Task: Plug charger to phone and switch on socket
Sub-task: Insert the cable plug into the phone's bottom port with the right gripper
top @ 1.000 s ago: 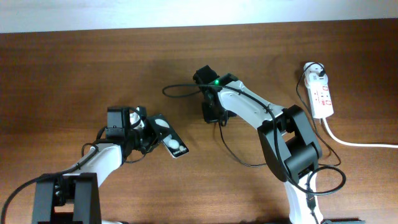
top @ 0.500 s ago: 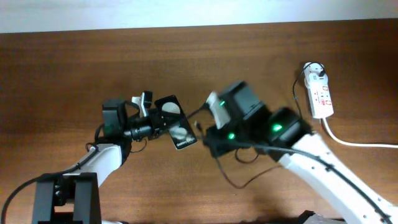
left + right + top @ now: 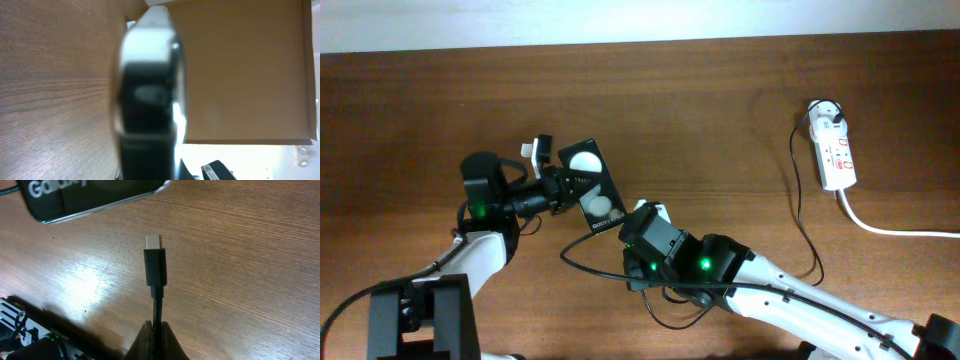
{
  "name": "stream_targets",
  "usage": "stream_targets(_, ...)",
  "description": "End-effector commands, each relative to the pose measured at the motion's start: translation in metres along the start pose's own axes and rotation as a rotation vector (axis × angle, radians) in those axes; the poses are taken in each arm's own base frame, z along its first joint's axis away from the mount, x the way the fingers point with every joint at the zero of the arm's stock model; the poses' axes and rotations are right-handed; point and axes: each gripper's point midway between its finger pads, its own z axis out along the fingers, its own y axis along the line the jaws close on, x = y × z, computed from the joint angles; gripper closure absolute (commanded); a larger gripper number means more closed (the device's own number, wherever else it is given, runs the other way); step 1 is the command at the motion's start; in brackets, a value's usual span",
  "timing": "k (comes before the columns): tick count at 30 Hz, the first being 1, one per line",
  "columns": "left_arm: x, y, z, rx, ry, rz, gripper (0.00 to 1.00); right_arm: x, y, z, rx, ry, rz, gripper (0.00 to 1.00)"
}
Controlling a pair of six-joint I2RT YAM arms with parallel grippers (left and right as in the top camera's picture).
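Next, once the plug is in the phone's port, I will let go of the phone with my left gripper, laying it flat on the table, clear of my right gripper (image 3: 646,211).
My left gripper (image 3: 556,182) is shut on the phone (image 3: 590,185), a black handset with two white reflections, and holds it tilted above the table at centre left. In the left wrist view the phone (image 3: 148,105) shows edge-on and blurred. My right gripper (image 3: 157,330) is shut on the charger cable just behind its connector tip (image 3: 154,262), which points at the phone's lower end (image 3: 90,195), a short gap away. In the overhead view the right gripper (image 3: 633,224) sits just below right of the phone. The socket (image 3: 837,155) lies at far right with the white plug adapter (image 3: 828,116) in it.
The black cable (image 3: 796,200) (image 3: 585,268) runs from the adapter down the table and loops under my right arm. The thick white cord (image 3: 890,228) leaves the socket toward the right edge. The table's far edge (image 3: 640,44) meets a white wall.
My right arm swung from the table's middle to the front left, carrying the connector up to the phone. My left gripper lifted the phone and turned it toward the right arm.
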Motion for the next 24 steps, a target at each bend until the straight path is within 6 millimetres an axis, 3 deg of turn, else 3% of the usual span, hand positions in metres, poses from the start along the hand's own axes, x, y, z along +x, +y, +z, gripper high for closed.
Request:
stream_targets(1,0.002,-0.011,-0.004,0.041,0.037,0.011,1.00,-0.002,0.003,-0.001,-0.013,-0.021,-0.024,0.96)
stream_targets(4,0.002,-0.011,-0.004,0.041,0.037,0.011,1.00,-0.003,0.019,-0.002,-0.088,-0.013,-0.082,0.96)
stream_targets(17,0.004,-0.007,-0.004,0.029,0.036,-0.023,1.00,-0.009,0.025,-0.003,-0.112,-0.044,-0.130,0.96)
stream_targets(24,0.017,-0.017,-0.006,0.088,0.115,-0.009,1.00,-0.023,0.027,-0.004,-0.106,-0.108,-0.131,0.96)
